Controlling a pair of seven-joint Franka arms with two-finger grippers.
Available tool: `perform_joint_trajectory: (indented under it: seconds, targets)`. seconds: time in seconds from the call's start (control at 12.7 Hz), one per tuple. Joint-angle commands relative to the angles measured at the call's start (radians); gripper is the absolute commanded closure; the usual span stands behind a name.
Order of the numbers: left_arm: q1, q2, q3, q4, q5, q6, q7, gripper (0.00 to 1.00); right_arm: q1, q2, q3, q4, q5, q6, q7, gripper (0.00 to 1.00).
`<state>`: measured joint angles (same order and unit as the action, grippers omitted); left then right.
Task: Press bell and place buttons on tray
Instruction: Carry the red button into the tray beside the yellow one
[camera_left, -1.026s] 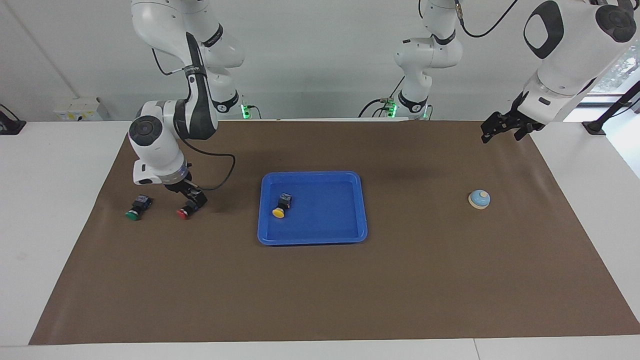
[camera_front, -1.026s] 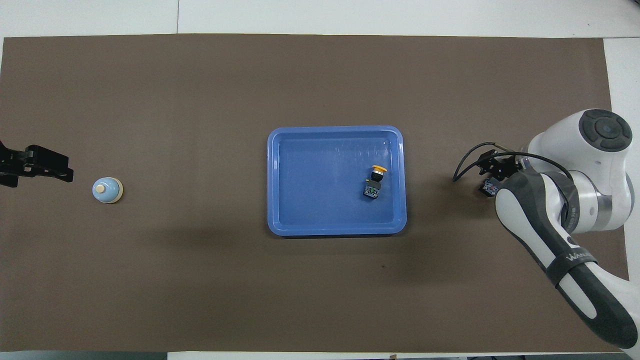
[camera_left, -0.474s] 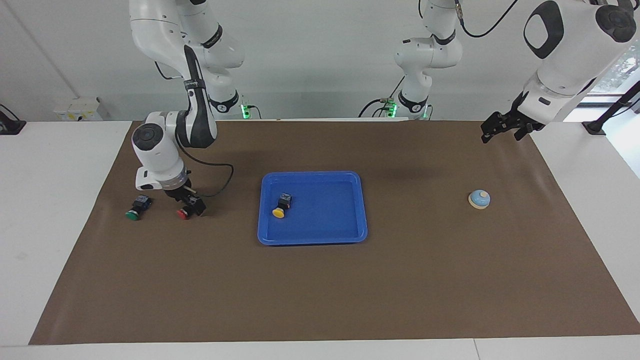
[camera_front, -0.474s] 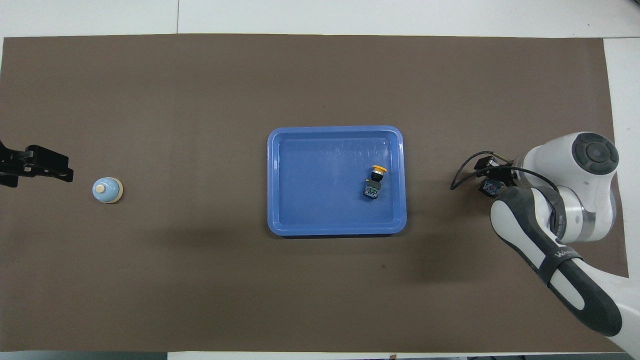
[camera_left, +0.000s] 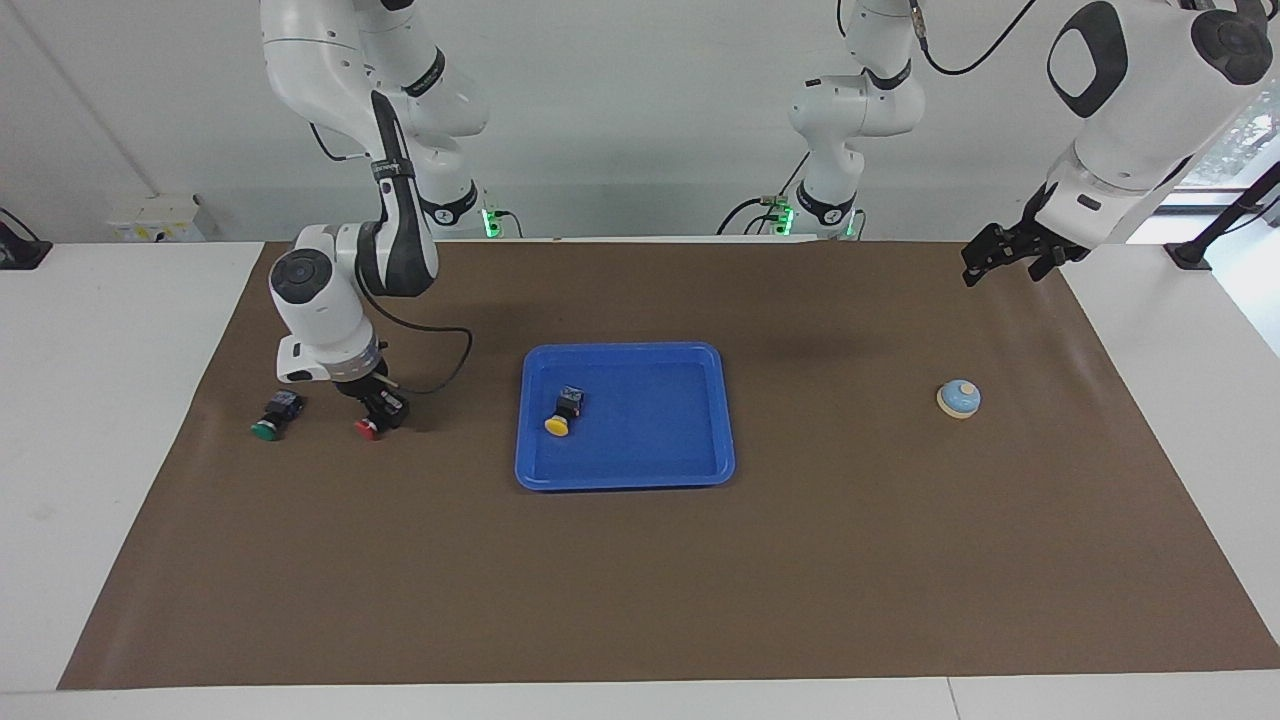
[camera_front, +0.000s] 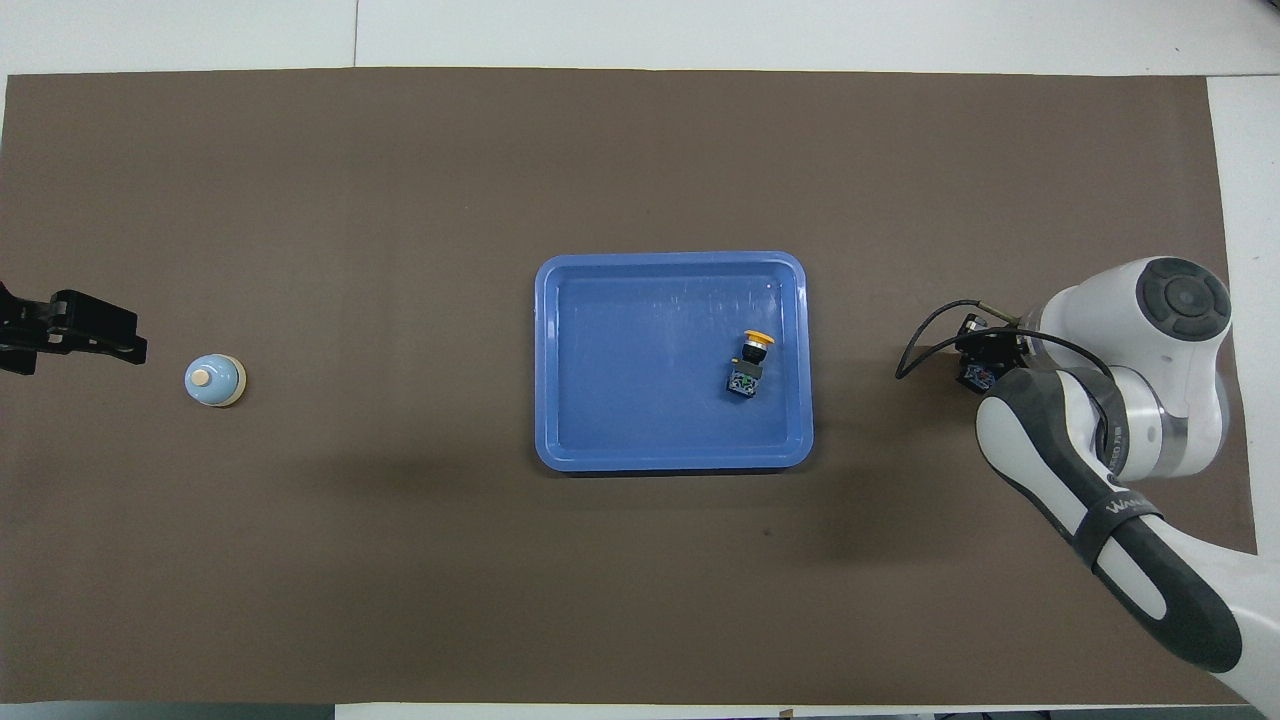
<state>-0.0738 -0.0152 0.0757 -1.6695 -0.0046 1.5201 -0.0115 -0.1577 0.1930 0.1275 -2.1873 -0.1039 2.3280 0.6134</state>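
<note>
The red button will leave my right gripper's hold in the middle of the blue tray (camera_front: 662, 350), where it will sit beside the yellow button.
The blue tray (camera_left: 690, 440) (camera_front: 620, 400) lies mid-table with the yellow button (camera_left: 563, 412) (camera_front: 748, 362) lying in it. The red button (camera_left: 368, 428) (camera_front: 973, 377) and the green button (camera_left: 272, 417) lie on the mat toward the right arm's end. My right gripper (camera_left: 384, 408) (camera_front: 985, 340) is down at the red button's dark body, which still rests on the mat. In the overhead view the right arm hides the green button. The bell (camera_left: 958, 398) (camera_front: 214, 381) stands toward the left arm's end. My left gripper (camera_left: 1003, 258) (camera_front: 70, 332) waits open and raised beside the bell.
A brown mat (camera_left: 640, 580) covers most of the white table. A black cable (camera_left: 440, 355) loops from the right wrist over the mat between the red button and the tray.
My right wrist has swung and settled slightly lower over the red button. The red button has not moved. The left arm has not moved.
</note>
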Motion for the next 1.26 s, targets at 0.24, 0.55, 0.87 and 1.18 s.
perform_joint_trajectory:
  seconds: [0.24, 0.55, 0.87, 1.18]
  targets:
    - [-0.006, -0.005, 0.007, -0.004, 0.005, 0.009, 0.001, 0.0, 0.205, 0.019, 0.021, 0.341, 0.001, -0.373, -0.029, 1.0]
    - [-0.006, -0.005, 0.007, -0.004, 0.006, 0.009, 0.001, 0.0, 0.352, 0.065, 0.024, 0.478, 0.081, -0.365, -0.027, 1.0]
    - [-0.006, -0.005, 0.007, -0.004, 0.006, 0.009, 0.001, 0.0, 0.536, 0.237, 0.02, 0.656, 0.093, -0.37, 0.014, 1.0]
    - [-0.006, -0.006, 0.007, -0.004, 0.006, 0.009, 0.001, 0.0, 0.572, 0.301, 0.024, 0.634, 0.09, -0.241, -0.009, 1.0]
